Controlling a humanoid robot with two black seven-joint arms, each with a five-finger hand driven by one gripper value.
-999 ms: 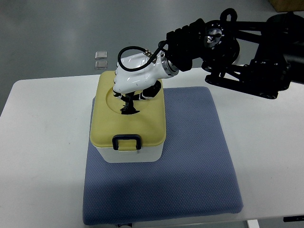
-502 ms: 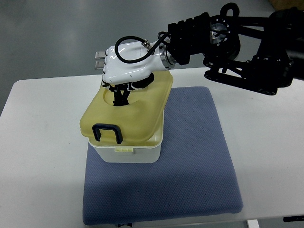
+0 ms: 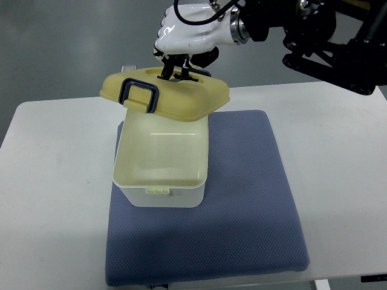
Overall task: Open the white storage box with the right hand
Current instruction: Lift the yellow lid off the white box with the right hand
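Next, I release the yellow lid from my right gripper on the blue mat's far end [image 3: 259, 142] beside the white storage box.
The white storage box [image 3: 160, 196] stands on the blue mat with its inside showing, pale and empty. Its yellow lid [image 3: 166, 95] with a dark blue latch handle [image 3: 139, 96] hangs lifted clear above the box's far edge, tilted toward me. My right hand [image 3: 176, 66], white with black fingers, reaches in from the upper right and is shut on the lid's top handle. The left arm does not show.
A blue-grey mat [image 3: 242, 199] covers the middle of the white table [image 3: 54, 181]. A small grey object [image 3: 128, 67] peeks out behind the lid at the table's far edge. The black right arm [image 3: 326, 36] spans the upper right.
The lid, tipped up at the front half a second ago, has been lifted off the box and raised toward the far side by my right hand. The box interior is now exposed.
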